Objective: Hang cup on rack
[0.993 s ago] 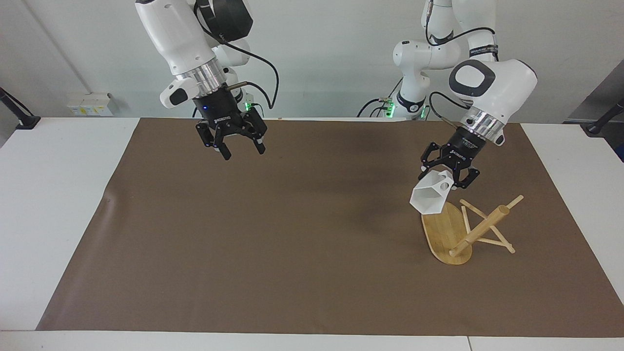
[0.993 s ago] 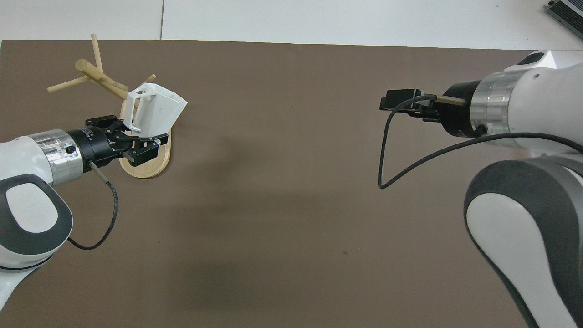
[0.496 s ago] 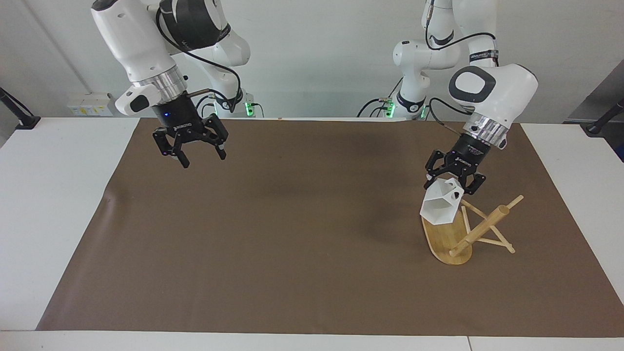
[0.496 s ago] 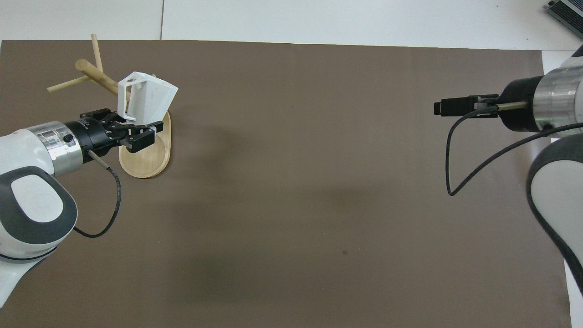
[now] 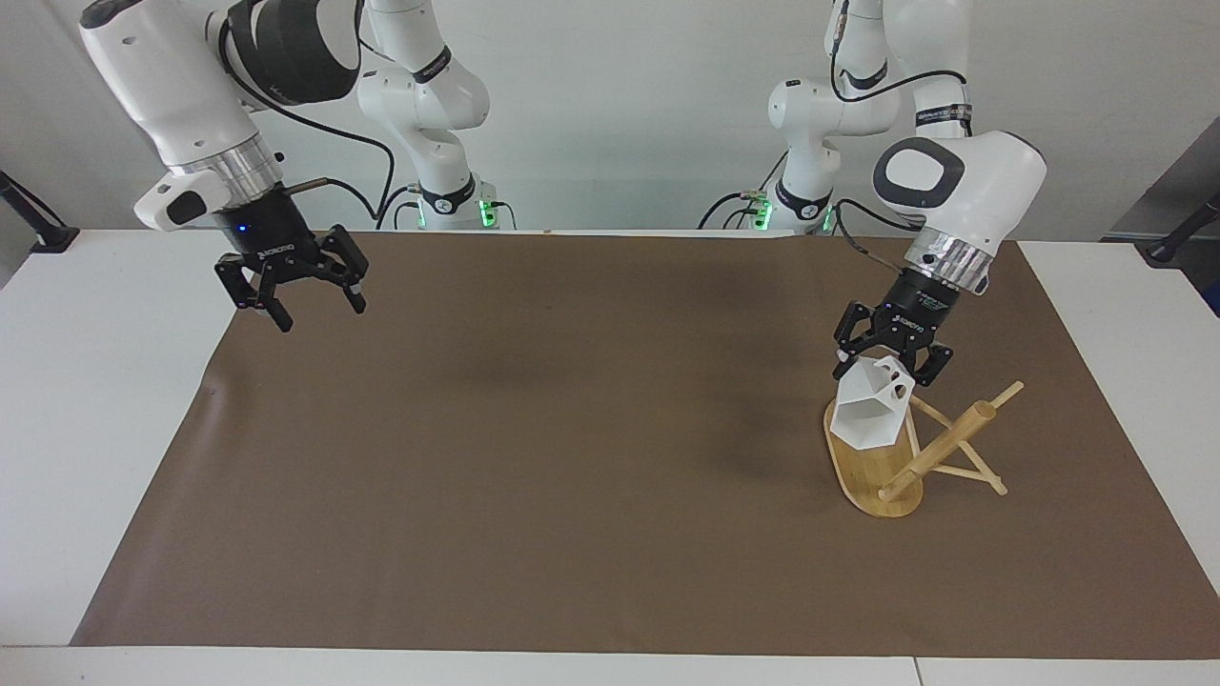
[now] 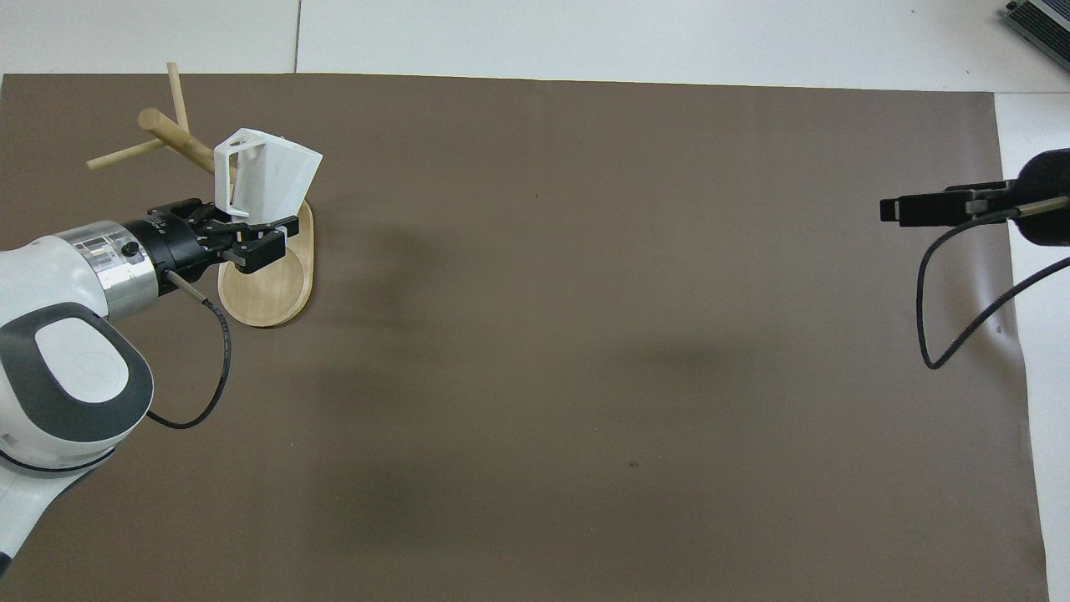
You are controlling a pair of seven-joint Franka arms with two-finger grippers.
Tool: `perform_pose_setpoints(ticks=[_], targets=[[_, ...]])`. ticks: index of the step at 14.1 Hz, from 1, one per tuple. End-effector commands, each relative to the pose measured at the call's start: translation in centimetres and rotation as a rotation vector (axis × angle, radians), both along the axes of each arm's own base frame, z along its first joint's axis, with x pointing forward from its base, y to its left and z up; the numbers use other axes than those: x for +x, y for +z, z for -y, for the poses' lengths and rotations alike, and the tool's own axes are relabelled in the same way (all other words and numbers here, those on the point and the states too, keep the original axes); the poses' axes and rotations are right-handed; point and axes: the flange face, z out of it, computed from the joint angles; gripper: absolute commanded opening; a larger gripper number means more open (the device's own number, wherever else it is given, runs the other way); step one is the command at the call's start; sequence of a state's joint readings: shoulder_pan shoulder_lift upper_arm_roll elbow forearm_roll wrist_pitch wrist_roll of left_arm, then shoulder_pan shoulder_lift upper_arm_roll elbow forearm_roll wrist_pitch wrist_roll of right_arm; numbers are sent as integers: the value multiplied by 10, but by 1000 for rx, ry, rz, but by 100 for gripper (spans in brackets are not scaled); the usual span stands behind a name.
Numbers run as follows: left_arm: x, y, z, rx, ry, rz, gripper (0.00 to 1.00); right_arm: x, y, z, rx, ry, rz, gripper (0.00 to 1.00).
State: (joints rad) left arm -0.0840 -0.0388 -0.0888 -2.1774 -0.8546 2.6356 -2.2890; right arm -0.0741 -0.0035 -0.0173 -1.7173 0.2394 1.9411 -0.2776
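Note:
I should use my left gripper to hang the white cup, letting go of it on the thin peg (image 6: 240, 170) next to the rack's post, above the oval base.
My left gripper (image 5: 890, 365) is shut on the handle side of the white faceted cup (image 5: 865, 415), which it holds tilted in the air over the bamboo rack's oval base (image 5: 869, 474). The cup's pierced handle (image 5: 896, 380) is close to the upper end of a thin peg (image 5: 956, 447); whether they touch I cannot tell. From above, the cup (image 6: 269, 176) covers part of the rack's post (image 6: 177, 136), with the left gripper (image 6: 253, 234) just below it. My right gripper (image 5: 311, 300) hangs open with nothing in it over the brown mat's edge at the right arm's end.
A brown mat (image 5: 572, 457) covers most of the white table (image 5: 105, 381). The rack's pegs (image 6: 125, 153) stick out sideways from its post. The right gripper (image 6: 907, 209) shows side-on at the mat's edge in the overhead view.
The left gripper has brought the cup lower and closer to the rack's pegs, turning it more upright. The right arm has swung from the mat's middle out toward its own end of the table.

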Motion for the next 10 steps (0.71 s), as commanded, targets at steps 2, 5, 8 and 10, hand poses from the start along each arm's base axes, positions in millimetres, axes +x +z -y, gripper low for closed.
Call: perform_pose_setpoints(ticks=[2, 5, 8, 10], targets=[[7, 2, 0, 1, 35, 7, 0, -11, 3, 23, -126, 10, -45, 100], [8, -2, -5, -7, 71, -1, 0, -15, 2, 26, -176, 8, -75, 100], [9, -5, -7, -9, 80, -8, 0, -17, 2, 29, -166, -40, -109, 100], [10, -7, -9, -7, 87, -8, 0, -21, 1, 29, -153, -97, -150, 100]])
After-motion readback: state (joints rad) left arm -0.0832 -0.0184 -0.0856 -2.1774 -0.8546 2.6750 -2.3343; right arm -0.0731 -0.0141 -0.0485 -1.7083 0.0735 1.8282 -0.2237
